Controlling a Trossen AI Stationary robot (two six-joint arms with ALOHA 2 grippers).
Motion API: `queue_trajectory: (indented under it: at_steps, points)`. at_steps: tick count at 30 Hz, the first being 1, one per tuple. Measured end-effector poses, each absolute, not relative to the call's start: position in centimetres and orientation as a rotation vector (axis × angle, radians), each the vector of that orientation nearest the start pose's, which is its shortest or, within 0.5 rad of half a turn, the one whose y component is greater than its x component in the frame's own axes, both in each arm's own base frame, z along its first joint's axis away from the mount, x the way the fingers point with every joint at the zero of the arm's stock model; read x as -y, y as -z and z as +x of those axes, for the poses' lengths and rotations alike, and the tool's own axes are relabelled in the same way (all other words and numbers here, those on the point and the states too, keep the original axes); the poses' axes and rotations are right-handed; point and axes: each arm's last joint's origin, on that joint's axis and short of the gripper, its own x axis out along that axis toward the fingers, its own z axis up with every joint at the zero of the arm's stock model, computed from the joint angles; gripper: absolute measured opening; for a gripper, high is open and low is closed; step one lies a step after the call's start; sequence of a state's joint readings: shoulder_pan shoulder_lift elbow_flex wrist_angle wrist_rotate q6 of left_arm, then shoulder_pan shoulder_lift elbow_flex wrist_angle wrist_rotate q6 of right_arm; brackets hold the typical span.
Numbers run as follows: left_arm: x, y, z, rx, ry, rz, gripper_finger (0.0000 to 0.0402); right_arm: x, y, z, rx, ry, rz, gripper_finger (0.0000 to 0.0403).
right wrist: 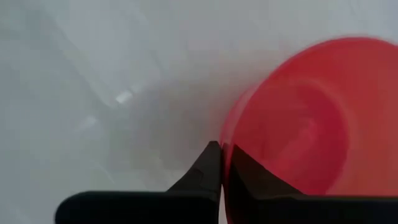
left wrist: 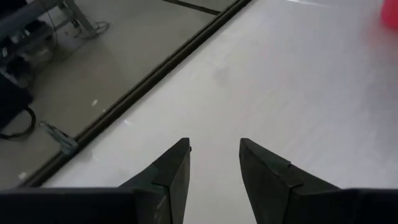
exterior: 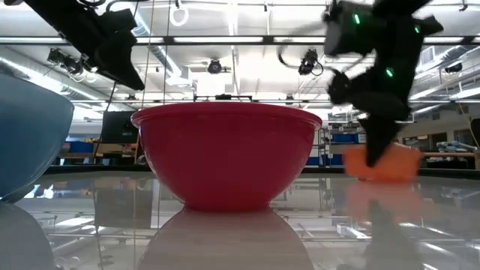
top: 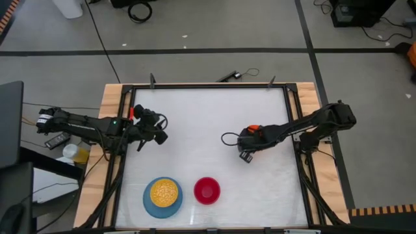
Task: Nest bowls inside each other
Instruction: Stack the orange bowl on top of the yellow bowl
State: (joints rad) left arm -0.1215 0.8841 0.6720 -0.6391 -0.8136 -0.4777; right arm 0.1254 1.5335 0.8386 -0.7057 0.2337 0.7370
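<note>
Next, I let go of the orange bowl with my right gripper inside the yellow bowl (top: 164,192) that sits in the light blue bowl.
A yellow bowl (top: 164,191) sits inside the larger light blue bowl (top: 148,203) near the table's front edge. Right of them the red-magenta bowl (top: 207,190) stands upright on its base, filling the middle of the low view (exterior: 229,154). The orange bowl (top: 255,129) is right of the table's middle, mostly hidden under my right gripper (top: 250,136), which is shut on it. My left gripper (top: 159,133) hovers open above the table's left part with nothing between its fingers (left wrist: 174,168). My right gripper pinches the orange bowl's rim (right wrist: 222,138), one finger inside the bowl and one outside. The fingers come steeply from above, pointing down. In the low view the bowl (exterior: 394,163) sits low at the table top; whether its base touches, I cannot tell.
The white table top is framed by a dark rail (top: 208,86) with wooden edges (top: 112,97). Bare surface lies between the orange bowl and the bowls at the front. Cables and gear lie on the floor beyond the far edge.
</note>
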Motion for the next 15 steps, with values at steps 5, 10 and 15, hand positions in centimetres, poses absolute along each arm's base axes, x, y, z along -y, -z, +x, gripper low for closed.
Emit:
queue_trajectory:
  at_steps: [5,10,15]
  points:
    - [0.0,-24.8,16.5,-0.572,-0.812,-0.135,0.0141,-6.2,-19.6,30.1,-1.048,0.33,0.281,0.0008]
    - [0.7,-24.2,17.1,-0.574,-0.805,-0.171,0.0141,-10.8,-22.7,36.0,-0.822,0.071,0.096,0.0008]
    - [1.5,-23.5,18.6,-0.577,-0.767,-0.15,0.0141,-14.3,-21.9,41.9,-0.729,-0.111,-0.079,0.0007]
